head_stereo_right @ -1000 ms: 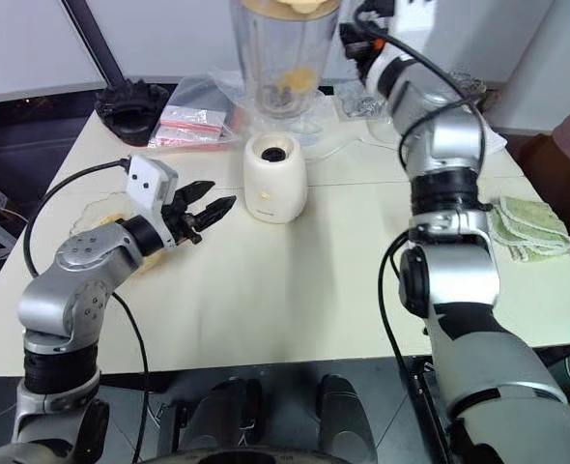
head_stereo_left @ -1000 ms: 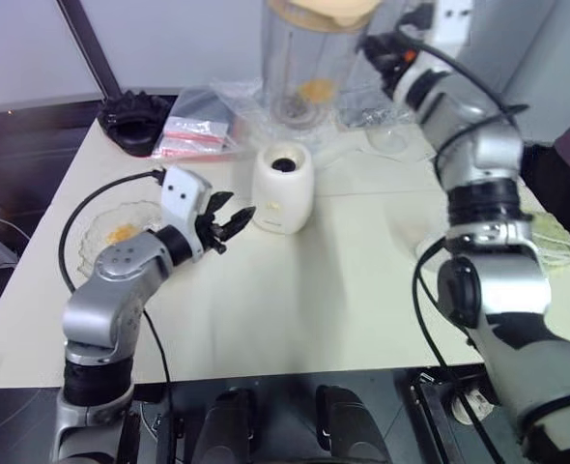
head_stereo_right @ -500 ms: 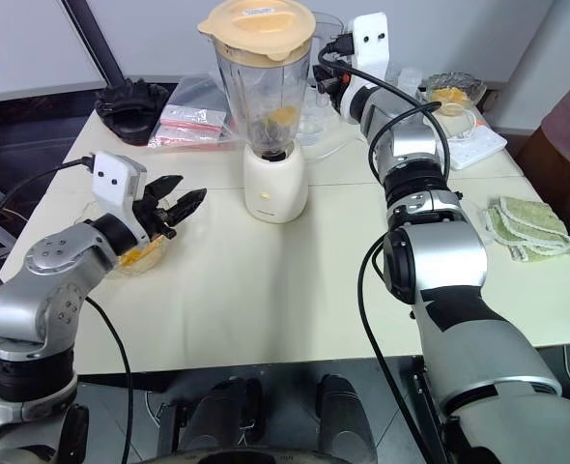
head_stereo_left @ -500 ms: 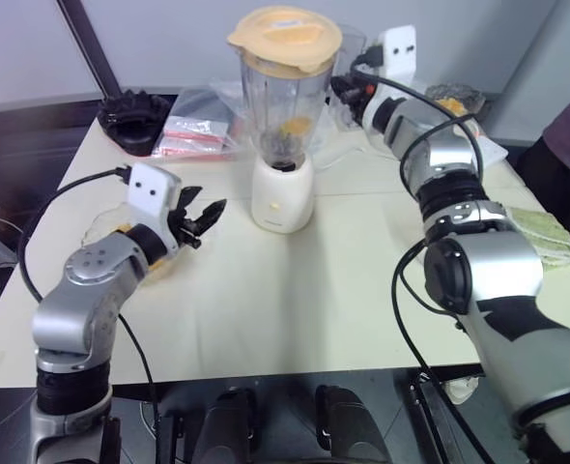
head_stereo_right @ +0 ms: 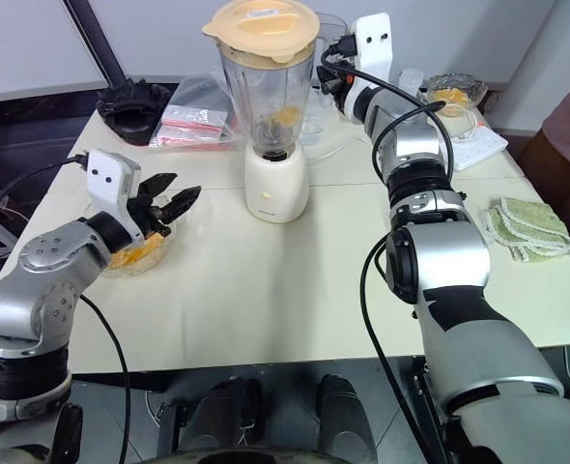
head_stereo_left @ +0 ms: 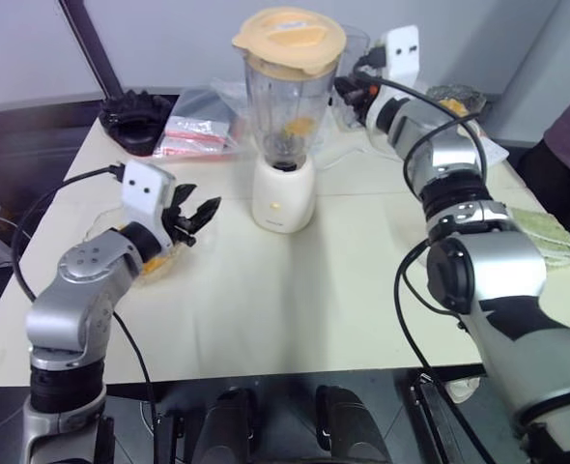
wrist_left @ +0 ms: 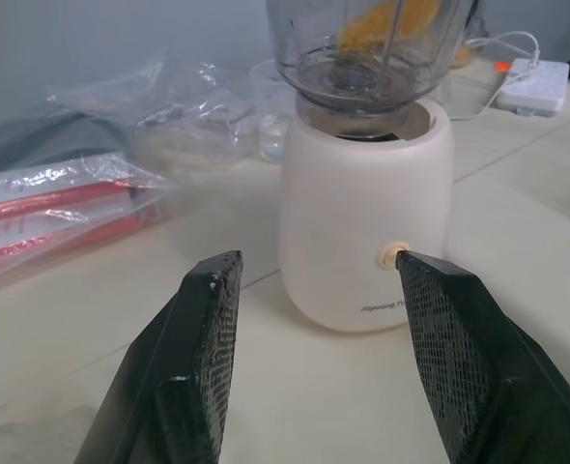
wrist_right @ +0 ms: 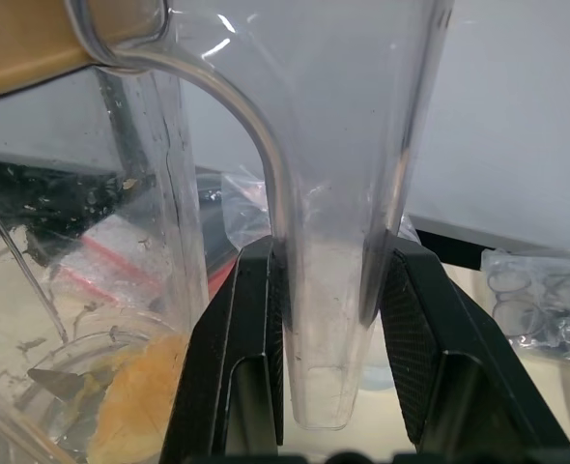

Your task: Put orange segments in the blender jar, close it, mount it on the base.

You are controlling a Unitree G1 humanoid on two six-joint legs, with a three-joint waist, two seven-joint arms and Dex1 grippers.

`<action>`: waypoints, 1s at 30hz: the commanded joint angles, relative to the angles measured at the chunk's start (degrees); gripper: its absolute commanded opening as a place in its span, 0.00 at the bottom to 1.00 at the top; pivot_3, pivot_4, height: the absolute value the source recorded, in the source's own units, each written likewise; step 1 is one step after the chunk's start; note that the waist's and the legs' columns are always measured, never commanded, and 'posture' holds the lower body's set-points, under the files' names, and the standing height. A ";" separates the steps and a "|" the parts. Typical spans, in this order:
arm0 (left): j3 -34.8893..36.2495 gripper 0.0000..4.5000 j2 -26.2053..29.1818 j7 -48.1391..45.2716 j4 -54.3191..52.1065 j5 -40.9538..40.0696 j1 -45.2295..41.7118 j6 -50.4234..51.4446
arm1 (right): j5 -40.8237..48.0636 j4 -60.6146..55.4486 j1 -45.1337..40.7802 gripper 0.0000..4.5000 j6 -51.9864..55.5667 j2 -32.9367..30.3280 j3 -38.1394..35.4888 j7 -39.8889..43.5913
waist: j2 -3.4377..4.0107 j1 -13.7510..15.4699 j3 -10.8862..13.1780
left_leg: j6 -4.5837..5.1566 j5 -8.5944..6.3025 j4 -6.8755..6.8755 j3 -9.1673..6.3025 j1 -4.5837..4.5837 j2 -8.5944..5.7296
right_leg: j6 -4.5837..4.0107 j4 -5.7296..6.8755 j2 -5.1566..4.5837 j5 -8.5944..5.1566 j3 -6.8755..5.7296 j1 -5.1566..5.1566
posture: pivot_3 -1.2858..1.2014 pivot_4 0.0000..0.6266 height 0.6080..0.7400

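Next, my right gripper releases the blender jar's handle with the jar sitting upright on top of the cream-white base (head_stereo_left: 287,168).
The blender jar (head_stereo_left: 285,97) is held tilted at the top of the cream-white base (head_stereo_left: 283,198), not yet seated, with a cream-yellow lid (head_stereo_left: 288,34) on the jar. Orange segments (head_stereo_left: 298,126) lie low inside the jar, above the blade. My right gripper (wrist_right: 328,256) is shut on the jar's clear side handle (wrist_right: 328,329), reaching it from the jar's right (head_stereo_left: 348,92). My left gripper (head_stereo_left: 201,201) hangs open and holds nothing. It is to the left of the base, pointing at it, above a glass bowl (head_stereo_left: 159,273) that holds more orange segments (head_stereo_right: 130,256).
A black object (head_stereo_left: 135,118) and plastic bags (head_stereo_left: 193,135) lie at the back left. At the back right are a small glass dish with orange pieces (head_stereo_right: 449,94) and a white power strip (head_stereo_right: 478,143). A green cloth (head_stereo_right: 522,227) lies at the right edge.
The right gripper has brought the jar down from above and behind the base onto it. My left gripper has drawn back to the left, over the glass bowl. The head camera view stayed the same.
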 commanded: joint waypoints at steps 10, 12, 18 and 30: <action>-0.46 0.58 0.23 0.43 -0.11 -0.71 -0.61 -2.42 | 0.41 -12.53 5.22 0.19 5.85 -0.86 -0.09 0.01 | 0.00 0.07 0.00 | -0.01 0.00 0.00 0.00 0.00 0.00 | 0.00 0.00 -0.01 0.00 0.00 0.01 | 0.52 0.24 1.00; -0.57 0.58 0.27 0.37 0.17 -0.68 -0.50 -2.61 | 0.57 -15.04 6.29 0.19 7.10 -1.01 -0.13 -0.05 | 0.00 0.06 0.00 | 0.00 0.00 0.00 0.00 0.00 0.00 | 0.00 0.00 -0.01 0.00 0.00 0.00 | 0.52 0.24 1.00; -1.22 0.58 0.29 0.03 0.62 -0.78 -0.55 -2.87 | 0.72 -19.50 7.91 0.19 9.74 -1.09 -0.29 -1.00 | 0.01 0.25 0.01 | -0.01 0.01 0.00 0.00 0.00 0.00 | -0.01 0.00 -0.01 0.00 0.00 0.00 | 0.52 0.24 1.00; -1.72 0.58 -0.78 0.70 1.12 -0.79 -1.22 -3.68 | -0.06 -14.79 7.34 0.19 13.82 -0.04 -0.23 -4.79 | 0.01 0.33 0.01 | -0.01 0.00 0.00 0.00 -0.02 -0.01 | -0.01 -0.05 -0.04 -0.01 -0.01 0.01 | 0.52 0.24 1.00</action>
